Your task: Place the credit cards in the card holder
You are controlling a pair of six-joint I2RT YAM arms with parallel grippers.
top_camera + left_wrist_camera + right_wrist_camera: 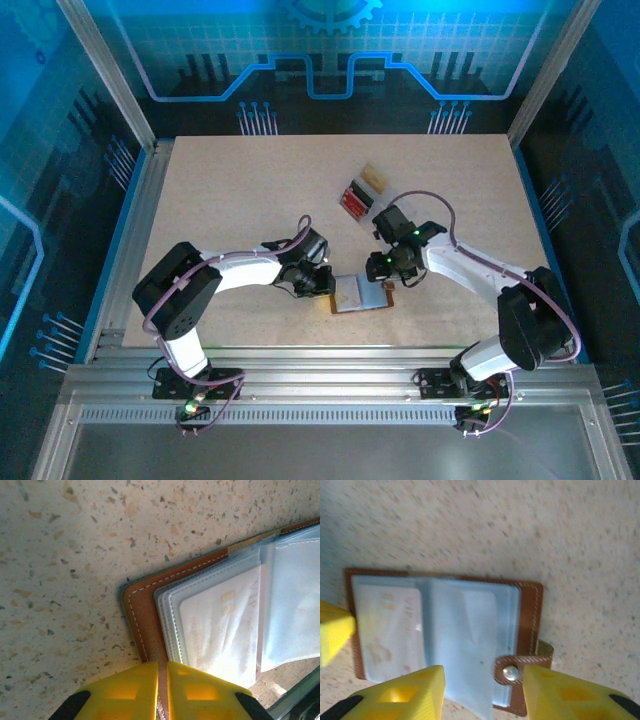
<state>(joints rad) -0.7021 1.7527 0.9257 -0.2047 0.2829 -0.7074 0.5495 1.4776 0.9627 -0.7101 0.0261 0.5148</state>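
The loose pocket flap of the card holder is lying off the credit card, so next my right gripper pinches that flap and folds it over the credit card [392,625] before getting another.
The brown card holder [360,293] lies open on the table, its pale plastic pockets facing up. A credit card [220,630] with a chip mark sits inside one milky pocket, on the left page [387,625] in the right wrist view. My left gripper [325,284] is at the holder's left edge, and its yellow fingers [163,680] pinch the brown leather cover [142,615]. Just above the holder's right half hovers my right gripper [390,272], open [482,676], with the snap strap [510,672] and a loose pocket flap in the gap, touching neither finger.
A clear tray [362,192] with red and tan cards stands behind the holder, a little right of centre. The speckled table's front edge [330,348] runs close below the holder. Metal frame posts rise at the back corners.
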